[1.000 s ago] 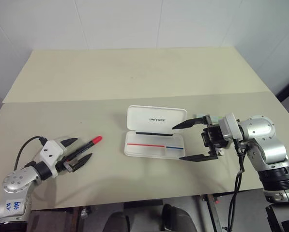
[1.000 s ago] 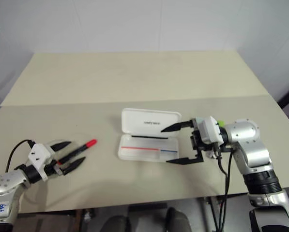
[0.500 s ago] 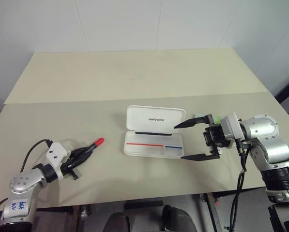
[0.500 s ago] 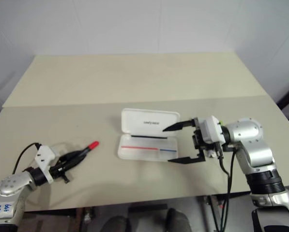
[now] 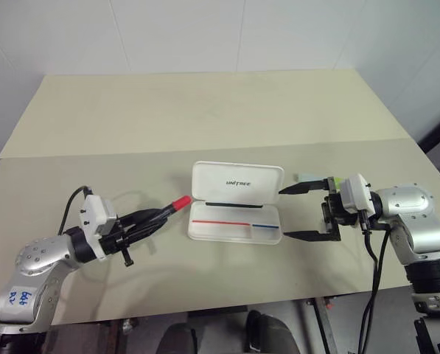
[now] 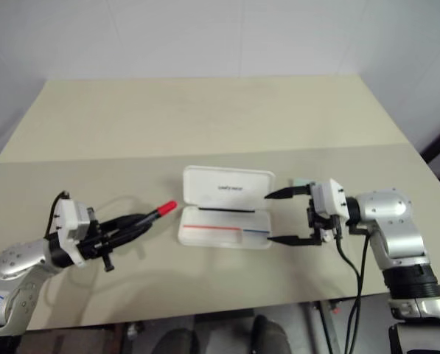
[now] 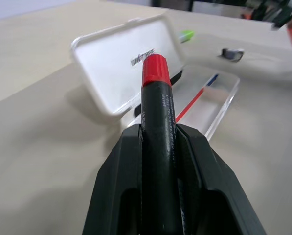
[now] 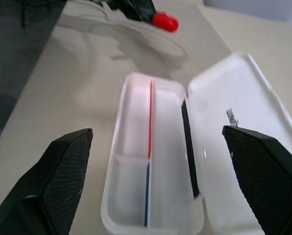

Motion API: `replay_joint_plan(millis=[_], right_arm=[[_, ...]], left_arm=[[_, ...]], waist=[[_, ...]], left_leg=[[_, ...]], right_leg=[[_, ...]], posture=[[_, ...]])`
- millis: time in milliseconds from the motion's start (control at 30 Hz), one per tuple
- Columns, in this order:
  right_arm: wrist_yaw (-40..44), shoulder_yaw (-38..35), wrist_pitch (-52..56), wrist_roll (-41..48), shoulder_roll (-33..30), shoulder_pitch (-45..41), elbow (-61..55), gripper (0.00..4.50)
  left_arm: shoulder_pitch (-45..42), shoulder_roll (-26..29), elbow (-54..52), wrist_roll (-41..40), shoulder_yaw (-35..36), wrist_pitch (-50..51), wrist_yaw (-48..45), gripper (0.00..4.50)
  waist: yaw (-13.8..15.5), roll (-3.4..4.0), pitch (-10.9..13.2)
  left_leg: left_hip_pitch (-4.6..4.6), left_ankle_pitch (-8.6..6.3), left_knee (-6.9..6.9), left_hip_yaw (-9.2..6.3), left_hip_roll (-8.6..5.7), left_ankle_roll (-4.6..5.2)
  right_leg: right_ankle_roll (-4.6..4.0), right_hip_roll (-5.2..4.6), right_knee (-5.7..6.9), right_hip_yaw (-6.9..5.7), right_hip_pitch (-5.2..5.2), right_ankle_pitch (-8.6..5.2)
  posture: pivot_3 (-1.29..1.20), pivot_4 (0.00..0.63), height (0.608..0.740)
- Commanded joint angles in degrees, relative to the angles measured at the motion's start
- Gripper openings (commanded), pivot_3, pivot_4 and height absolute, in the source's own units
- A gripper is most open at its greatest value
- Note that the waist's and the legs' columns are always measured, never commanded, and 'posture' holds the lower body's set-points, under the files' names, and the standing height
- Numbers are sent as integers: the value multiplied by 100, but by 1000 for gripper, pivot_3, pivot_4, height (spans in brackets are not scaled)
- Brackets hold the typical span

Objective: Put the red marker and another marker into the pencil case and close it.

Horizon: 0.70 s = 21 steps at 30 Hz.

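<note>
The red marker will go down in the pencil case's tray (image 5: 236,211) (image 7: 173,96), between the red-and-blue line and the lid, as I set it there with my left gripper.
The white pencil case (image 5: 236,221) lies open at the table's middle, its lid (image 5: 238,182) tilted back and its tray bare apart from a thin red-and-blue line. My left gripper (image 5: 152,218) is shut on the red marker (image 5: 177,204), held above the table just left of the case, red cap (image 7: 155,68) pointing at it. My right gripper (image 5: 284,214) stands open just right of the case, nothing between its fingers. The other marker (image 5: 308,178), pale with a lime-green cap, lies behind the right gripper's far finger.
The beige table (image 5: 205,110) runs wide behind the case, with a seam across its middle. Its front edge lies close below both grippers. A white wall stands at the back.
My left gripper has shut on the red marker, lifted it off the table and carried it right toward the case. The right gripper has drawn slightly right, away from the case.
</note>
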Motion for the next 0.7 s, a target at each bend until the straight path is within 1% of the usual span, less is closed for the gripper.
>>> replay_joint_plan(millis=[33, 100, 233, 300, 367, 500, 700], right_arm=[[-126, -271, -107, 4, -100, 94, -105, 4500], [-244, -338, -94, -4, -113, 207, -213, 4500], [-490, -526, -11, 22, -192, 506, -558, 4500], [-576, -597, 30, 42, -227, 632, -704, 4500], [-711, -719, 108, 72, -290, 838, -904, 4500], [-1047, -1096, 325, 125, -428, 1455, -1512, 4500], [-1466, -1450, 605, 194, -487, 2030, -2204, 4500]], left_arm=[[-623, 26, -166, 198, -472, 93, -25, 641], [-1118, -90, 10, 470, -877, 86, 2, 641], [-1757, -262, 479, 1102, -1614, -200, -158, 641], [-1872, -330, 619, 1249, -1766, -296, -180, 641], [-2078, -515, 912, 1405, -1965, -442, -204, 641], [-2595, -960, 1761, 1891, -2438, -900, -292, 641], [-3020, -1402, 2533, 2219, -2649, -1424, -364, 641]], waist=[[5, -1, -1], [0, -2, -1], [-6, -1, -2], [-20, -1, -2], [-12, -2, -1], [54, -6, -2], [16, -10, -2]], left_leg=[[0, 0, 1, 0, 0, 0], [0, 0, 5, 0, 0, 0], [5, 0, 5, 1, 0, 0], [4, 0, 4, 2, 0, 0], [4, 0, 2, 6, 0, 0], [-4, 0, 6, 3, 0, 0], [-3, 1, 9, 4, -1, 1]], right_leg=[[0, 0, 1, 0, 1, 0], [0, 0, 1, 1, 2, 0], [2, 1, 0, 0, 7, 1], [2, 2, 0, -6, 6, 1], [2, 2, -6, -7, 6, 1], [4, 1, -11, -9, 7, 2], [10, 1, -13, -9, 10, 6]], posture=[[0, 150, 740], [0, 150, 740], [0, 150, 740], [0, 150, 740], [0, 150, 740], [0, 150, 740], [0, 150, 740]])
